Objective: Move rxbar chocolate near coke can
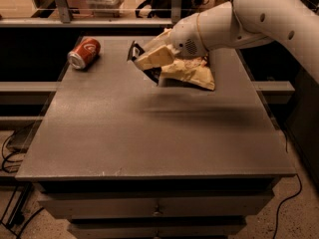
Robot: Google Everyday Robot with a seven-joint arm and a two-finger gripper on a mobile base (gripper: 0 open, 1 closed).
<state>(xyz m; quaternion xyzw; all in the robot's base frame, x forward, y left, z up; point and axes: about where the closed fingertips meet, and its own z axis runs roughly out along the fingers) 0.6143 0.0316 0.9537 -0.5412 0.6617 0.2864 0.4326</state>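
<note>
My gripper is holding the rxbar chocolate. It will let go of it on the grey table (pixel 109 64) just beside the coke can, toward the chip bag.
The coke can (pixel 83 53) lies on its side at the table's back left, red with a silver end facing front-left. My gripper (pixel 145 61) hangs over the back middle of the table, to the right of the can with a gap between them. It is shut on the rxbar chocolate (pixel 151 73), a flat black bar whose ends stick out above and below the cream fingers (pixel 154 57). The bar is held a little above the table top.
A tan-and-brown chip bag (pixel 193 72) lies on the grey table (pixel 149 133) just right of the gripper, partly under my white arm (pixel 239 21). A railing and shelves stand behind the table. Drawers are below the front edge.
</note>
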